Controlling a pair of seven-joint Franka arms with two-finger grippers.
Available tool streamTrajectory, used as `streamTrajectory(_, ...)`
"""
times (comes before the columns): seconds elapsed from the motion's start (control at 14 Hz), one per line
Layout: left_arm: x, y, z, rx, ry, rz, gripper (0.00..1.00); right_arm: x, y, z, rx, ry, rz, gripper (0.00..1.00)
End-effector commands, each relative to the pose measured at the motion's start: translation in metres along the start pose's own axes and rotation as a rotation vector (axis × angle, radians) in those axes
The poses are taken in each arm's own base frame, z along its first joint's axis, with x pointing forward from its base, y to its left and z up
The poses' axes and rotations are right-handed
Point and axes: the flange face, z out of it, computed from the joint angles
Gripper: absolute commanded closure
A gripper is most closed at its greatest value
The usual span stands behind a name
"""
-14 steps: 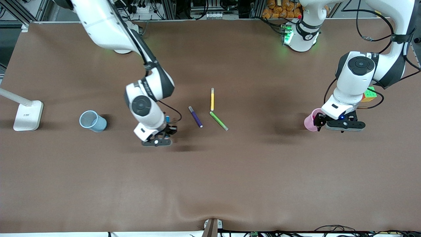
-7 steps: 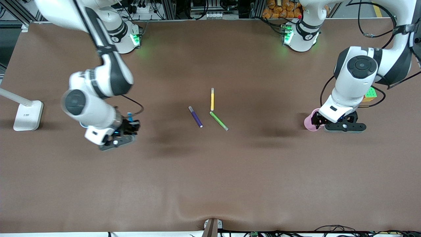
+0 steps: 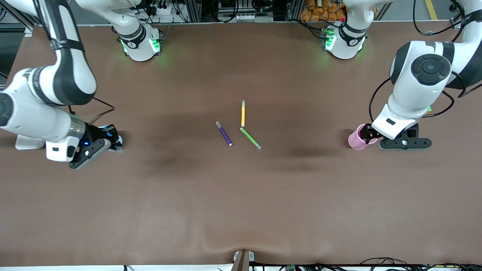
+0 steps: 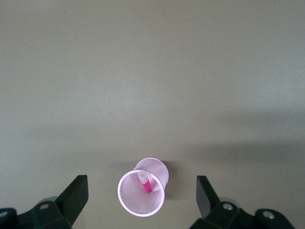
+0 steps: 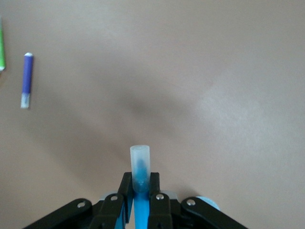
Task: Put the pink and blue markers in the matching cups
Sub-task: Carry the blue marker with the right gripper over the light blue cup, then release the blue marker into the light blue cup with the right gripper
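Next, my right gripper needs to move the blue marker lower, to the pale blue cup (image 3: 105, 139) (image 5: 148, 217); it's too early to let go of it here.
My right gripper (image 3: 106, 137) is shut on the blue marker (image 5: 140, 168), gripping it just below its greyish cap, and holds it upright over the pale blue cup (image 3: 117, 146). That cup is mostly hidden under the gripper; part of its rim shows in the right wrist view (image 5: 208, 202). My left gripper (image 3: 367, 134) is open and empty above the pink cup (image 3: 355, 141), with one finger on each side of it in the left wrist view (image 4: 140, 183). The pink marker (image 4: 146, 183) stands inside the pink cup (image 4: 141, 202), pale cap up.
A purple pen (image 3: 224, 133), a yellow pen (image 3: 243, 113) and a green pen (image 3: 250, 138) lie together mid-table. A white lamp base (image 3: 25, 142) sits beside the right arm's wrist. A colourful cube (image 3: 429, 109) is mostly hidden by the left arm.
My right arm has carried the blue marker from beside the purple pen toward its own end of the table, over the blue cup. My left gripper stays above the pink cup, shifted slightly.
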Motion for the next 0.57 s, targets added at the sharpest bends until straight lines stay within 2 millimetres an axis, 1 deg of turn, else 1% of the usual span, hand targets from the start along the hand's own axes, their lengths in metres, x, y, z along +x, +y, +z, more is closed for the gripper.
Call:
streamTrajectory(0.0,0.006,-0.007,-0.018,-0.015,-0.010,0.020,0.00,-0.034,0.007,-0.003,0.089,0.093,-0.125,1.00)
streamTrajectory(0.29,0.007,-0.013,-0.022,-0.012,-0.013,0.026,0.00,-0.079,0.043,-0.008,0.165,0.181,-0.274,1.00)
streamTrajectory(0.5,0.008,-0.019,-0.025,-0.005,-0.027,0.019,0.00,-0.108,0.062,-0.002,0.228,0.313,-0.382,1.00)
